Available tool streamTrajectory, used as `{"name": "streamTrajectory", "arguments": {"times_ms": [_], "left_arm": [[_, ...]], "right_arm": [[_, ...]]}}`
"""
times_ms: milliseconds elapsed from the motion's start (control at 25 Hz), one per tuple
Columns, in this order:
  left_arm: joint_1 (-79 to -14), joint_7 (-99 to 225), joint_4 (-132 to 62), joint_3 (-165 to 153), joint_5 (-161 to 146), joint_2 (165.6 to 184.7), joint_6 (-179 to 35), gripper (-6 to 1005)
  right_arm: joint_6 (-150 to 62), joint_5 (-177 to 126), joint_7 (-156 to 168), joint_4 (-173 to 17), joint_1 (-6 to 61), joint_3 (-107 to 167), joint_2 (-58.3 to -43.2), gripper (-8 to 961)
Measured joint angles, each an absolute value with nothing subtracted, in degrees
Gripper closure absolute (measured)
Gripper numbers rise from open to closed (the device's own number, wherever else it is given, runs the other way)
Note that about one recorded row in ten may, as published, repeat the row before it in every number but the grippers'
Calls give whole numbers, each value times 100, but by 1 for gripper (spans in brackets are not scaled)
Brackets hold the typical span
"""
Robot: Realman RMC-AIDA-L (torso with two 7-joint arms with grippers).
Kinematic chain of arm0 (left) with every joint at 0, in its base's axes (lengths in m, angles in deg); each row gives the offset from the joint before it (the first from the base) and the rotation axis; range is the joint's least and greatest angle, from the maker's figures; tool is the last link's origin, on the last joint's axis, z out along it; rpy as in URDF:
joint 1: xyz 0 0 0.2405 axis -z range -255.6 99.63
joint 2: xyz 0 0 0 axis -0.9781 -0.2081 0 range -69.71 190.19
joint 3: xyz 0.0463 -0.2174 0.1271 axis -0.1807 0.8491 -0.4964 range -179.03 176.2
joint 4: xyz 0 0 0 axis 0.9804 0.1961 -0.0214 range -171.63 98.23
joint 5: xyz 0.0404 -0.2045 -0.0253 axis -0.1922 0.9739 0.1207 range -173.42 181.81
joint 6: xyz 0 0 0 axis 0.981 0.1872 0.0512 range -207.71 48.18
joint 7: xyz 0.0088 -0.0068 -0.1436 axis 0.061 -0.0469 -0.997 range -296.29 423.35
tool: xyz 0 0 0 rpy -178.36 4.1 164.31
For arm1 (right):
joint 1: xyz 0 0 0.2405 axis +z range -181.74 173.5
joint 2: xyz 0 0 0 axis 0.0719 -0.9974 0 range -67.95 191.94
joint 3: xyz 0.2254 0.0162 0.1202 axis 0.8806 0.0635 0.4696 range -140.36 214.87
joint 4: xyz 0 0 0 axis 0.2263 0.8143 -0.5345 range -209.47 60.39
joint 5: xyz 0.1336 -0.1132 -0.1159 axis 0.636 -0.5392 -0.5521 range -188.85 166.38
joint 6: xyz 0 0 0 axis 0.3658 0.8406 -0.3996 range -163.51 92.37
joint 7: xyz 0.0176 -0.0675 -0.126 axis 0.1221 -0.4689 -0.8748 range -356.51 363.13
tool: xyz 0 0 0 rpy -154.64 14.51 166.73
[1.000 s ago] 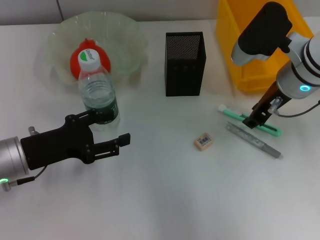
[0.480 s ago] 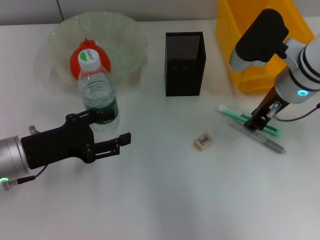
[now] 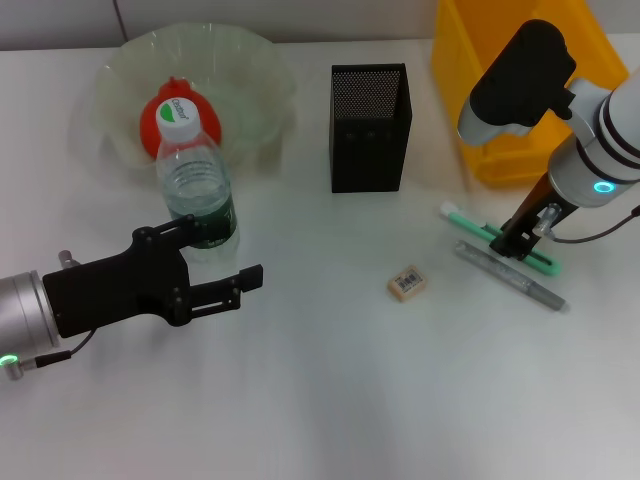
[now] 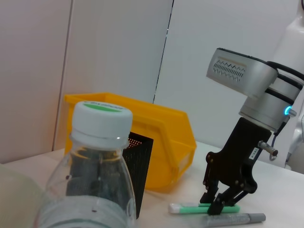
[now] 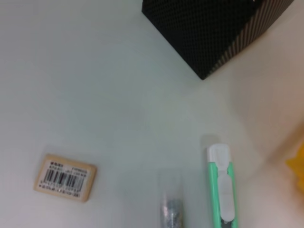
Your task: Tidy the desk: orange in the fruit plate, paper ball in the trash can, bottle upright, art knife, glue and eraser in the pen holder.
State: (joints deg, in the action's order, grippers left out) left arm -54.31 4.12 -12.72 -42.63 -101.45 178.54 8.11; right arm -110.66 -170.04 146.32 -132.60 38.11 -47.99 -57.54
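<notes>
My right gripper needs to let go of the green art knife inside the pen holder, with the knife upright in the holder's opening [image 3: 400, 110].
The bottle [image 3: 195, 180] stands upright in front of the fruit plate [image 3: 245, 70], which holds the orange [image 3: 158, 118]. My left gripper [image 3: 215, 258] is open, one finger by the bottle's base. The glue [image 3: 470, 225] lies on the table by the trash can [image 3: 500, 110]. My right gripper [image 3: 510, 243] is down on the art knife, its fingers [image 4: 237, 192] converging around the handle. The art knife [image 3: 530, 285] lies just beside the glue, and the eraser [image 3: 407, 283] sits in front of the pen holder [image 3: 370, 125]. The paper ball is out of view.
The bottle's cap [image 4: 103, 118] fills the near part of the left wrist view. The right wrist view shows the eraser [image 5: 65, 176], glue tip [image 5: 221, 185], knife end [image 5: 171, 206] and a pen holder corner [image 5: 213, 28]. White table stretches along the front.
My right gripper has shifted slightly down over the art knife. The glue and the art knife have turned a little on the table. The left arm has not moved.
</notes>
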Motion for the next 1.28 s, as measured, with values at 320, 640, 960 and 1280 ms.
{"name": "streamTrajectory", "arguments": {"times_ms": [320,640,960,1280], "left_arm": [[-5424,412,-1262,-4263,-10145,17854,818,197],[-5430,415,-1262,-4263,-10133,17854,822,197],[-5391,414,-1253,-4263,-10141,17856,819,197],[-5428,410,-1275,-4263,-10143,17860,861,197]], "right_arm": [[-11368,-16659,14665,-14286,3426,-4495,-5743,788],[-11477,-13419,13616,-14905,2844,-2625,-5718,789],[-10310,-10137,10689,-12442,3177,-2058,-5732,789],[-9338,-9037,8700,-10329,3854,-2114,-5737,788]]}}
